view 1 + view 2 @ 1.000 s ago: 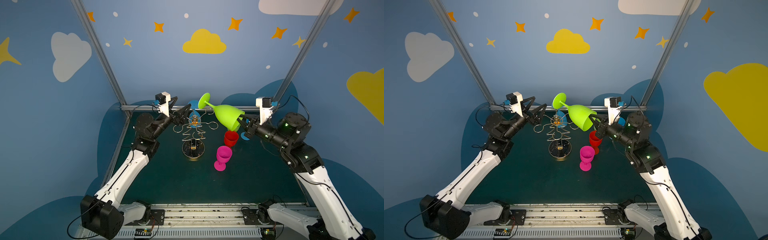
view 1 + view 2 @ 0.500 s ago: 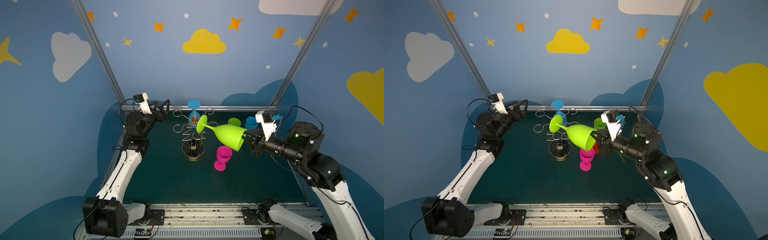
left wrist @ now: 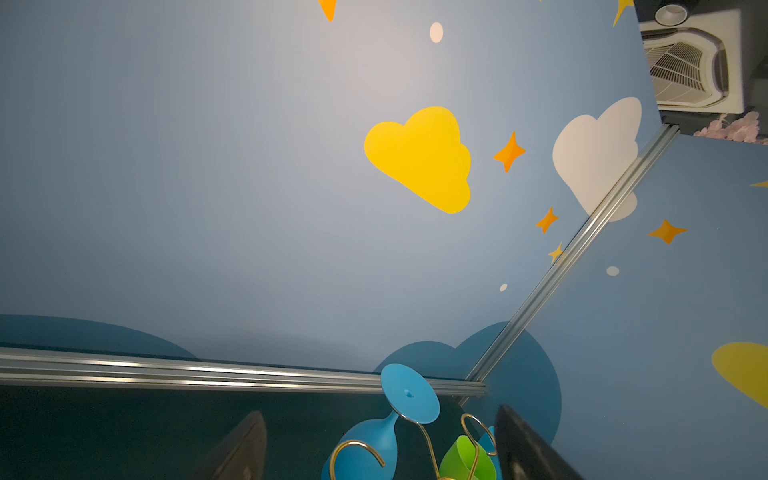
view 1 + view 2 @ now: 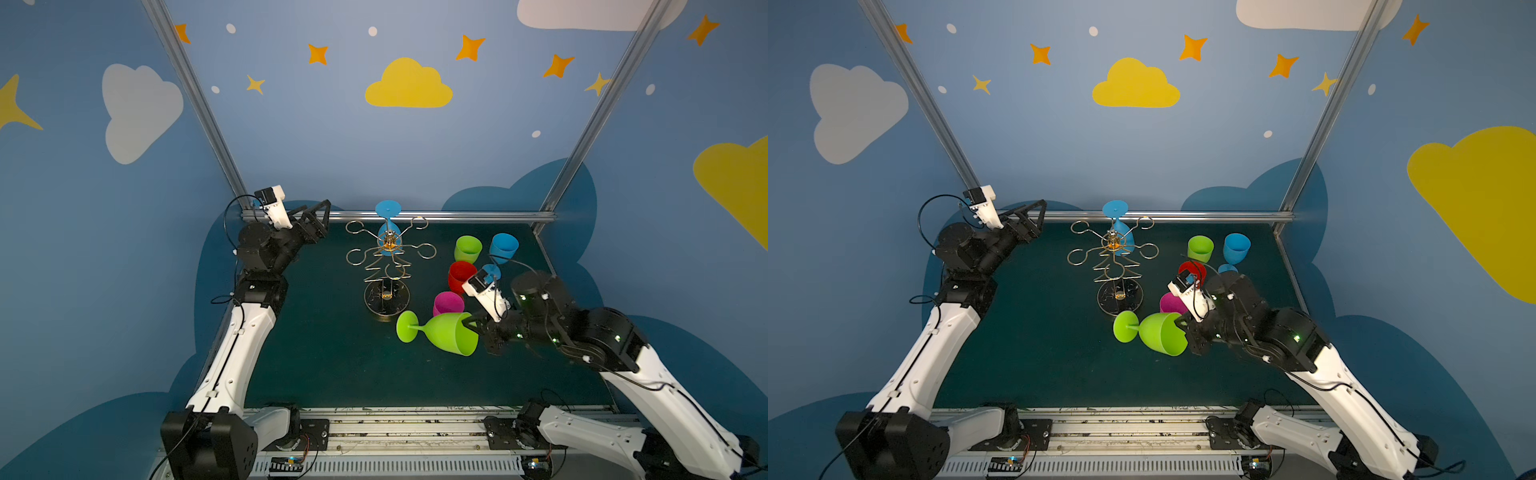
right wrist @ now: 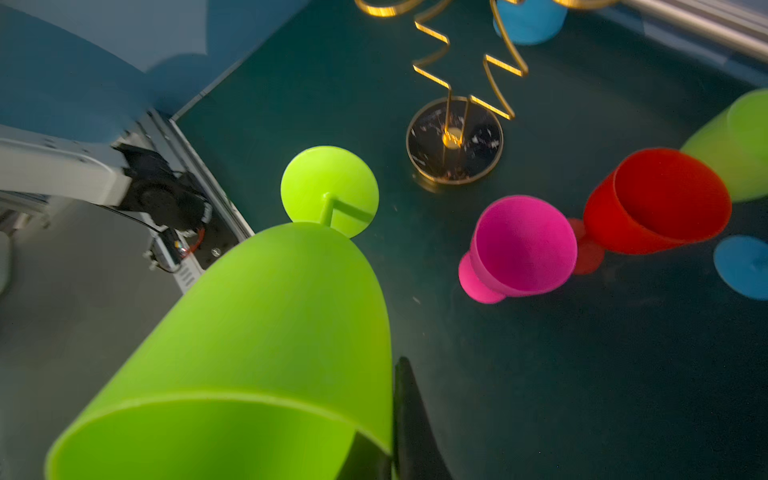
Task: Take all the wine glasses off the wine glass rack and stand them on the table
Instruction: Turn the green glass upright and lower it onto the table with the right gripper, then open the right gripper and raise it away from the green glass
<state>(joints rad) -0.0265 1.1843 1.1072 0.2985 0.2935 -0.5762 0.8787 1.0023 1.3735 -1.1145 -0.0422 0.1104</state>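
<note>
Next, my left gripper should go to the edge (image 4: 378, 208) (image 3: 395, 403) of the base of the blue wine glass hanging upside down on the rack and close there.
A lime green wine glass (image 4: 446, 336) (image 4: 1160, 332) (image 5: 266, 332) lies on its side low over the mat, in front of the wine glass rack (image 4: 388, 257) (image 4: 1115, 257) (image 5: 455, 137). My right gripper (image 4: 471, 326) (image 4: 1183, 326) (image 5: 380, 411) is shut on its rim, one finger inside the bowl and one outside. A blue wine glass (image 4: 388, 212) (image 4: 1116, 210) (image 3: 409, 392) hangs upside down on a back arm of the rack. My left gripper (image 4: 318, 216) (image 4: 1030, 216) (image 3: 378, 415) stands open and empty at the back left, apart from the rack.
Right of the rack stand a green glass (image 4: 467, 248), a blue glass (image 4: 503, 247), a red glass (image 4: 460, 276) and a magenta glass (image 4: 448, 302), the magenta one close behind the held glass. An aluminium rail (image 4: 457, 216) runs along the mat's back edge.
My right gripper has carried the green glass from beside the rack's top down and toward the front. My left arm has drawn back to the left, away from the rack.
</note>
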